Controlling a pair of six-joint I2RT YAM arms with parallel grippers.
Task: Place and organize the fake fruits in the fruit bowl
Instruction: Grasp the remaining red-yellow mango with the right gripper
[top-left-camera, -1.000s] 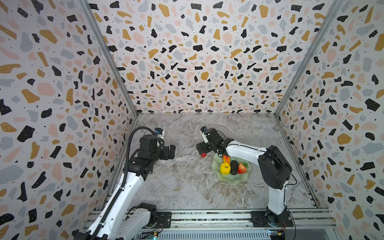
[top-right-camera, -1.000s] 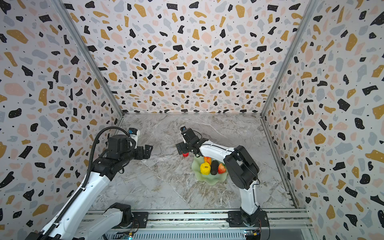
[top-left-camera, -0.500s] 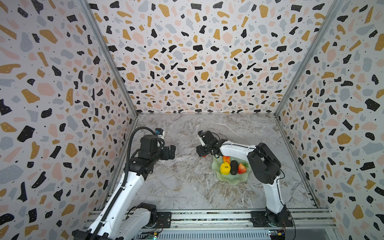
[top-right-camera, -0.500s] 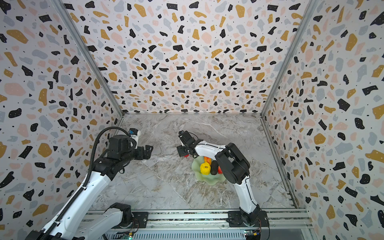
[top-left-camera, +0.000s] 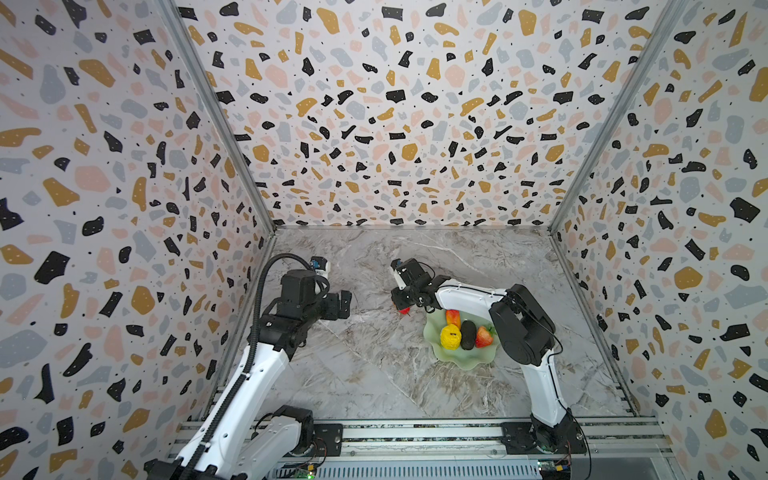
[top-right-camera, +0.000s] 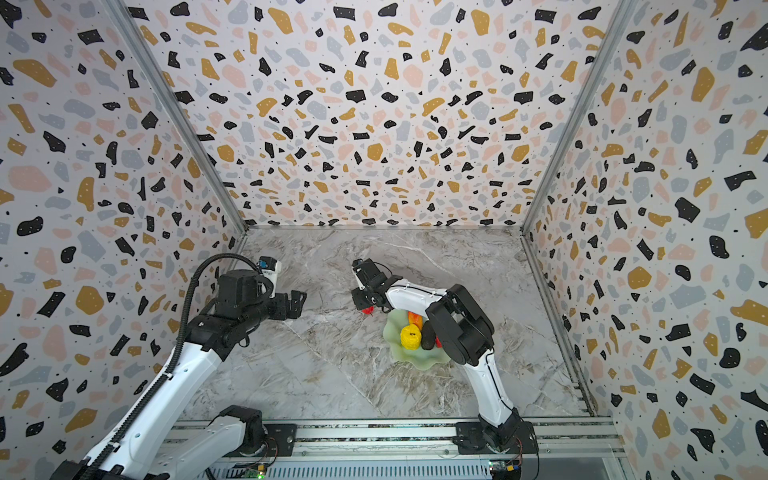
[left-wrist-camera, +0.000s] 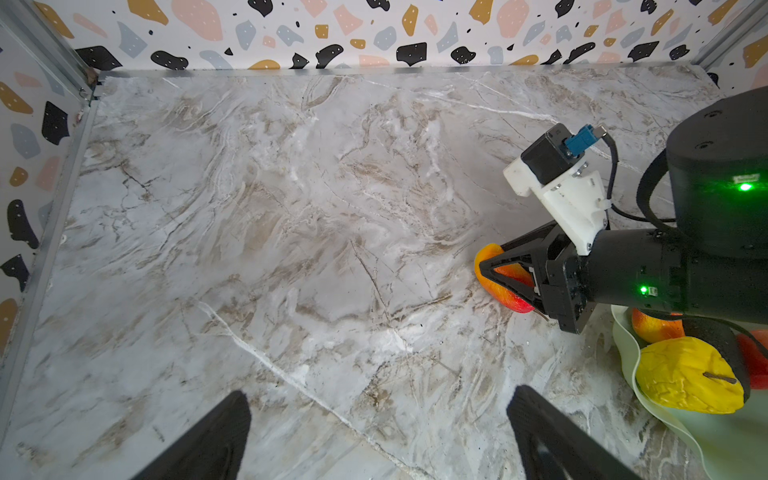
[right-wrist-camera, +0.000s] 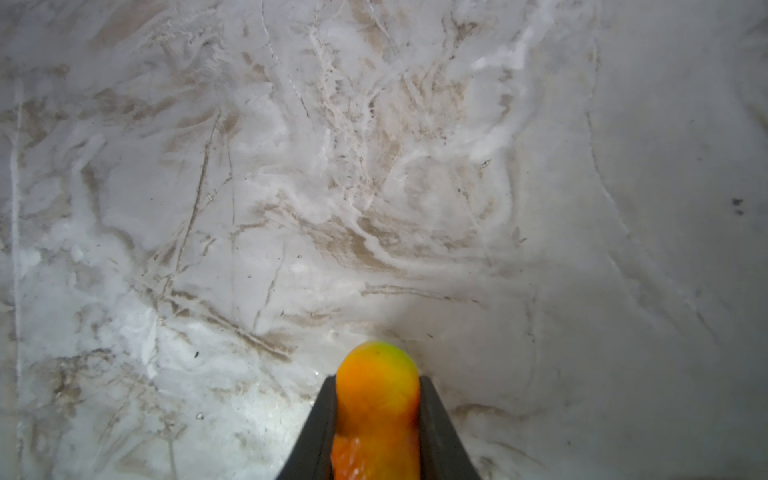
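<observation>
My right gripper will let go of the elongated red-orange-yellow fruit, now low over the marble floor, in the bowl (top-left-camera: 472, 314), just behind the dark oval fruit.
My right gripper (top-left-camera: 402, 306) is shut on an elongated red-orange-yellow fake fruit (right-wrist-camera: 376, 399), low over the marble floor just left of the fruit bowl (top-left-camera: 469, 365). The left wrist view shows that fruit (left-wrist-camera: 515, 302) between the black fingers. In the pale green bowl lie a bumpy yellow fruit (top-left-camera: 450, 336), a dark oval one (top-left-camera: 468, 335), a strawberry (top-left-camera: 483, 336) and another red-orange fruit (top-left-camera: 453, 318). My left gripper (top-left-camera: 345, 303) hangs open and empty above the floor, well left of the bowl.
Marble floor (top-left-camera: 374, 374) is boxed in by terrazzo-patterned walls (top-left-camera: 395, 124) on three sides. A metal rail (top-left-camera: 415, 434) with both arm bases runs along the front. The right arm's elbow (top-left-camera: 521, 328) hangs over the bowl's right side.
The right gripper's jaws have closed on the red-orange-yellow fruit, and its elbow has swung forward and lower. The left arm has not moved.
</observation>
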